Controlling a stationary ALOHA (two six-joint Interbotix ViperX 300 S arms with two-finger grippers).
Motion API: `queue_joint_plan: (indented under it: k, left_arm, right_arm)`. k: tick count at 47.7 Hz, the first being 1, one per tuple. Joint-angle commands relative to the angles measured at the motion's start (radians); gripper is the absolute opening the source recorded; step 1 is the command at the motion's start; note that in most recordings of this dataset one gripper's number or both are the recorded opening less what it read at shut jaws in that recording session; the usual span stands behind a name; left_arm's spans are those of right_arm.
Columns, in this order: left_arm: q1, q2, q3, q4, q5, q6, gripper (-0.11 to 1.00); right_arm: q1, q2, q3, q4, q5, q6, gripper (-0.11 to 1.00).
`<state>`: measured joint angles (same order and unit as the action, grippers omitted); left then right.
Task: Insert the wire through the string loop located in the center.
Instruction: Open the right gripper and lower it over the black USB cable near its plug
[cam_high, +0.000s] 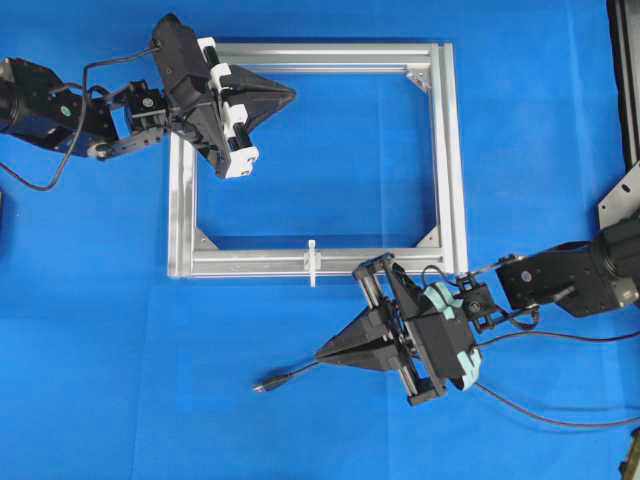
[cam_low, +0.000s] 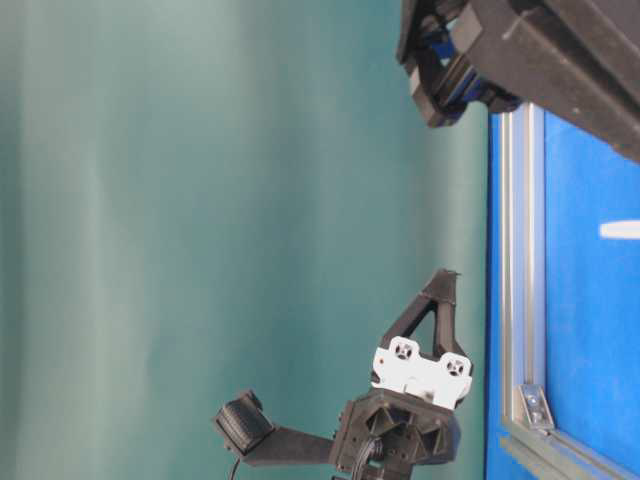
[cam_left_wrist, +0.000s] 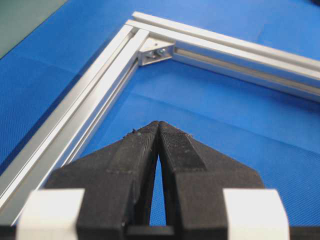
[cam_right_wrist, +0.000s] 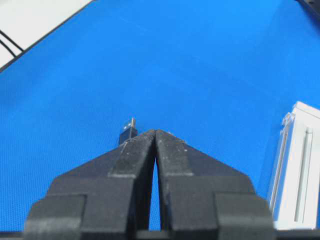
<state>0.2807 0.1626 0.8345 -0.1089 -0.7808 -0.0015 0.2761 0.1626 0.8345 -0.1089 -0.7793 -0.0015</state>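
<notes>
I should next open my right gripper and lower it over the thin part of the wire (cam_high: 308, 367), just behind the plug's ribbed end, so that the plug will stick out ahead when I grip it.
The wire (cam_high: 290, 375) lies low on the blue mat, its plug tip (cam_high: 262, 385) pointing left. My right gripper (cam_high: 318, 356) is shut above the wire, with nothing between its fingertips. In the right wrist view the plug (cam_right_wrist: 128, 132) pokes out just left of the closed right gripper (cam_right_wrist: 156, 131). The string loop (cam_high: 312, 262) stands white and upright across the middle of the frame's near bar, a short way beyond the right gripper's tip. My left gripper (cam_high: 293, 93) hovers over the frame's far left corner, shut and holding nothing, as the left wrist view confirms (cam_left_wrist: 158, 122).
The silver aluminium frame (cam_high: 450, 150) lies flat on the blue mat with brackets in its corners (cam_left_wrist: 157, 51). Thin dark cables (cam_high: 560, 420) trail right from under the right arm. A pale end of the frame's near bar (cam_right_wrist: 300, 165) sits right of the right gripper.
</notes>
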Motion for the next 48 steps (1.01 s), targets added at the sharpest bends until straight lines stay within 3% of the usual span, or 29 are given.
queue_joint_plan:
  k: [1, 7, 25, 29, 34, 45, 48]
  left_arm:
    - [-0.012, -0.049, -0.023, 0.014, 0.000, -0.005, 0.00]
    - [-0.012, -0.048, -0.028, 0.017, 0.000, -0.003, 0.00]
    - [-0.021, -0.049, -0.025, 0.017, 0.000, -0.003, 0.00]
    - [-0.021, -0.049, -0.025, 0.017, 0.002, -0.003, 0.00]
    - [-0.021, -0.049, -0.023, 0.017, 0.002, -0.003, 0.00]
    - [-0.021, -0.051, -0.021, 0.018, 0.017, -0.005, 0.00]
    - [-0.021, -0.049, -0.023, 0.018, 0.020, -0.005, 0.00]
  right_arm:
    - [0.011, -0.040, -0.017, 0.000, -0.006, -0.006, 0.00]
    - [0.014, -0.044, -0.026, 0.000, 0.025, -0.005, -0.05]
    - [0.020, -0.044, -0.038, 0.000, 0.071, 0.041, -0.05]
    - [0.021, -0.044, -0.040, 0.000, 0.071, 0.055, 0.00]
    - [0.028, -0.044, -0.041, 0.000, 0.072, 0.069, 0.17]
    - [0.031, -0.044, -0.049, 0.003, 0.089, 0.069, 0.84]
    - [0.031, -0.043, -0.052, 0.006, 0.095, 0.071, 0.90]
